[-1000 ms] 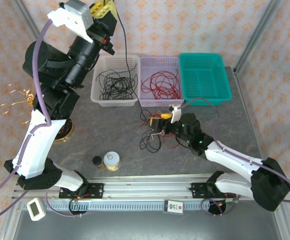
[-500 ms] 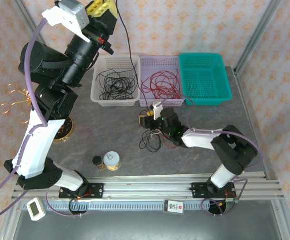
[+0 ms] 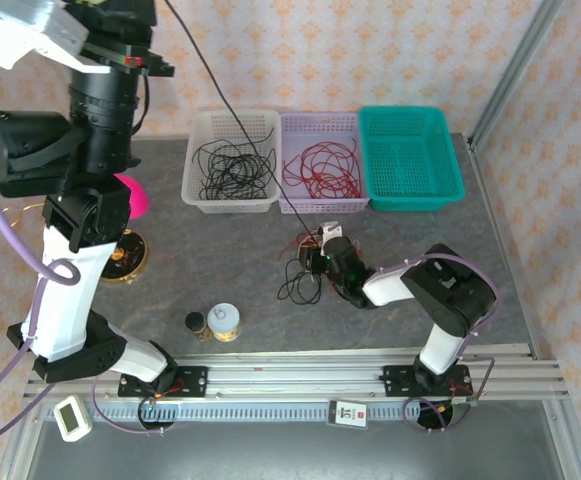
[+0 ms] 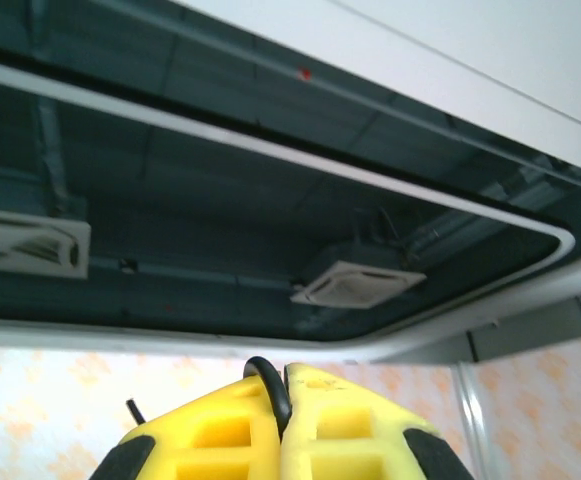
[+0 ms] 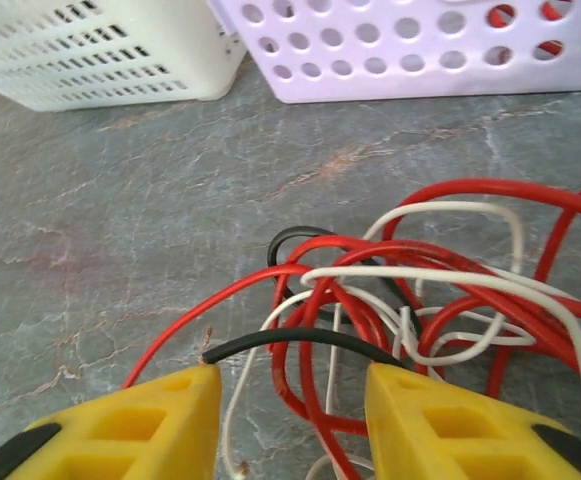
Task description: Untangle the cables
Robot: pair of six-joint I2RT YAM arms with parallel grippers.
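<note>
My left gripper is raised with the black cable stretched straight from it into the bundle, so it should come down and take the cable closer to the bundle (image 3: pixel 299 216).
The tangled cables (image 5: pixel 420 290), red, white and black, lie on the grey table in front of the baskets. My right gripper (image 5: pixel 288 380) is low over this bundle (image 3: pixel 300 280), its jaws apart, with a black wire and red and white strands lying between the yellow fingertips (image 5: pixel 195 400). In the top view the right gripper (image 3: pixel 315 258) sits at the bundle's upper edge. My left gripper (image 4: pixel 282 375) is raised high and shut on a black cable (image 4: pixel 268 378). That black cable (image 3: pixel 205 75) slants down past the white basket (image 3: pixel 196 200) to the bundle.
The white basket holds black cables, the lilac basket (image 3: pixel 320 205) holds red ones, and a teal basket (image 3: pixel 410 195) stands on the right. Two small jars (image 3: pixel 224 322) stand near the front left. A round brown object (image 3: pixel 122 258) lies by the left arm.
The left arm has swung up and to the left, drawing the black cable higher. The right gripper has moved left and down onto the bundle, and its jaws have narrowed.
</note>
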